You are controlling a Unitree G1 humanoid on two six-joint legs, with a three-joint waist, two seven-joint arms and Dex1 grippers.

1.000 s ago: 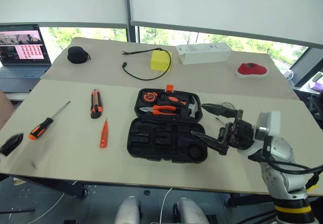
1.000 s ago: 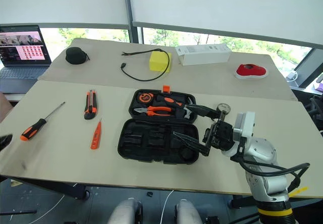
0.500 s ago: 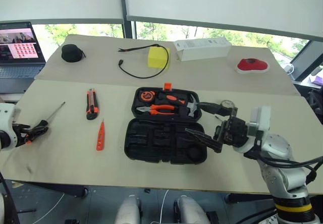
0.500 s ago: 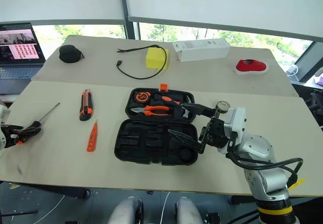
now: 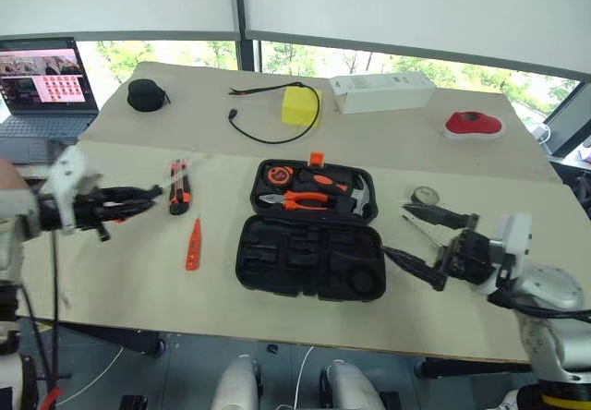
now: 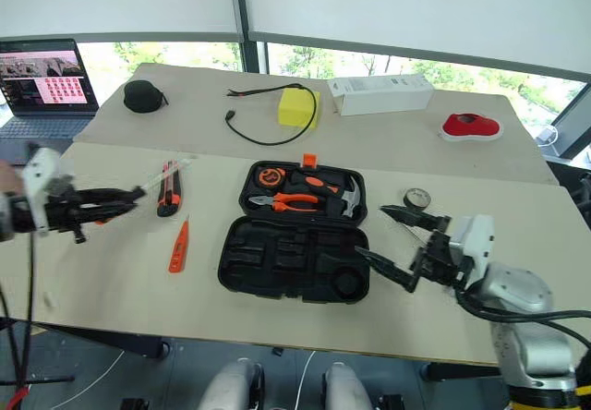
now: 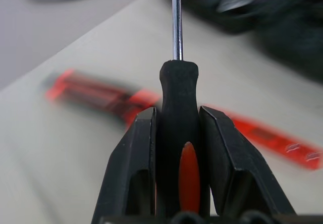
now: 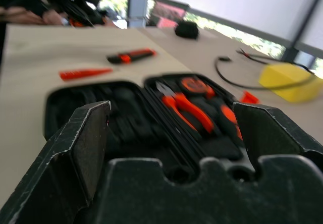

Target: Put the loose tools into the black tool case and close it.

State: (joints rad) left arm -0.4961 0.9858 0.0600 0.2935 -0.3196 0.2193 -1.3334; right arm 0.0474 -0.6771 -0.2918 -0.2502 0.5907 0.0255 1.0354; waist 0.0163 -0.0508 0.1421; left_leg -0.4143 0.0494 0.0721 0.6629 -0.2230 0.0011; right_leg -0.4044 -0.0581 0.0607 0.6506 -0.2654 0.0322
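Observation:
The robot's left gripper will set the orange-and-black screwdriver down in the black tool case's near half point(image 5: 295, 226), along the hinge.
My left gripper point(image 5: 138, 196) hangs over the table's left side, shut on the handle of an orange-and-black screwdriver point(image 7: 179, 98). The shaft points toward the orange-black utility knife point(image 5: 177, 188). A small orange tester screwdriver point(image 5: 193, 244) lies just in front of the knife, toward the case. The black tool case point(image 5: 309, 260) lies open at the centre, its near half holding empty slots. To its right a small black tape roll point(image 5: 425, 195) sits on the table. My right gripper point(image 5: 397, 230) hovers open beside the case's right edge, nothing between its fingers point(image 8: 93, 133).
Orange-handled pliers point(image 5: 300, 201), a hammer and a tape measure fill the case's far half. On the far table are a black pouch point(image 5: 145, 94), a yellow block point(image 5: 297, 107) with a cable, a white box point(image 5: 381, 92) and a red object point(image 5: 472, 124), with a laptop point(image 5: 46, 73) beyond the table's left edge.
My left gripper shut on the screwdriver, lifted it off the table and carried it right toward the knife. My right gripper drew back to the right, off the case, still open.

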